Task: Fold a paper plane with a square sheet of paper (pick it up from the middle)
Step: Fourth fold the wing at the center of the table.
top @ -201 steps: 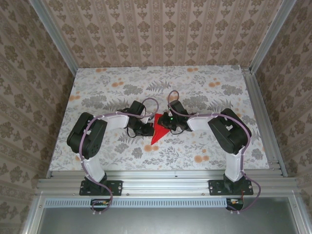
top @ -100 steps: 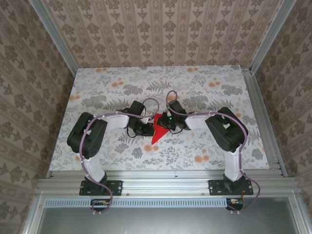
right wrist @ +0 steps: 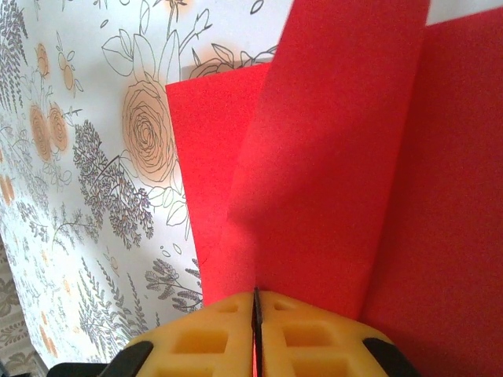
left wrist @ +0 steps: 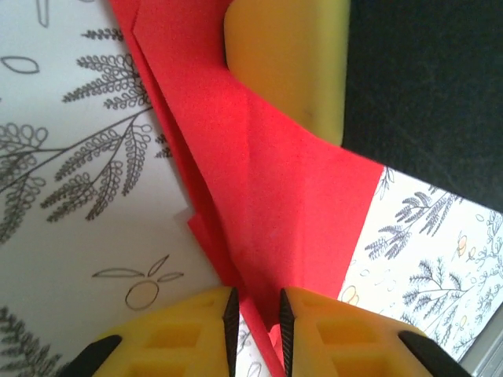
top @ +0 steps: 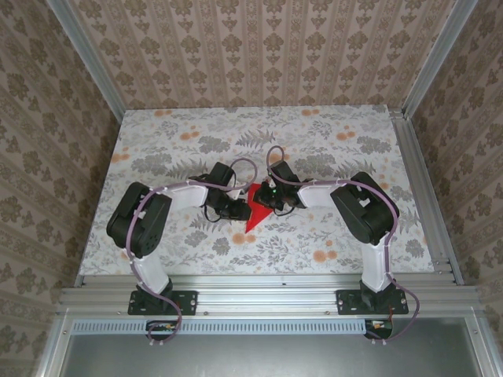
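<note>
Next, my left gripper pinches that edge farther (left wrist: 169, 126) toward the paper's wide end, since it sits near the paper's tip and the paper's folded edge gapes ahead of it.
The red paper plane (top: 254, 210) is a narrow folded wedge between both grippers at the table's middle, its tip pointing toward the arms. My left gripper (top: 238, 208) is at its left edge. In the left wrist view its jaws (left wrist: 255, 310) stand slightly open, with a fold of the red paper (left wrist: 267, 196) lying loose in the gap. My right gripper (top: 267, 206) is shut on the plane from the right. Up close, its pads (right wrist: 256, 302) pinch a raised crease of the paper (right wrist: 338, 157). One of its yellow fingers (left wrist: 287, 55) rests on the paper in the left wrist view.
The floral tablecloth (top: 330, 141) covers the table. Patterned walls enclose the back and both sides. An aluminium rail (top: 267, 298) carrying both arm bases runs along the near edge. Bare cloth lies all around the two grippers.
The left jaws have parted from shut to slightly open on the paper. The right arm has edged a little left with the paper still pinched.
</note>
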Robot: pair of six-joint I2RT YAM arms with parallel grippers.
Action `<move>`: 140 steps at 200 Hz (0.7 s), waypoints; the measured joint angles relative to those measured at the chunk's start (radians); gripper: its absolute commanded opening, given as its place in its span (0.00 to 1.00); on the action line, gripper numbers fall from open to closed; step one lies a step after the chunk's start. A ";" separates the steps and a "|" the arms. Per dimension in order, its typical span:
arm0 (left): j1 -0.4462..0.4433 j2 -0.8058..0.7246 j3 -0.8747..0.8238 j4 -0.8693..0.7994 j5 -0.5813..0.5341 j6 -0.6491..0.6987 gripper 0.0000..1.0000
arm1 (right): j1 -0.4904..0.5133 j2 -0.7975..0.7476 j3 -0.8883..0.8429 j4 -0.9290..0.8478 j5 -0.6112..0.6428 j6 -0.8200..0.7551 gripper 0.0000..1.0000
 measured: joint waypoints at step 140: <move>0.036 0.061 0.074 0.021 0.008 -0.063 0.32 | 0.001 0.000 -0.008 0.011 -0.021 -0.009 0.11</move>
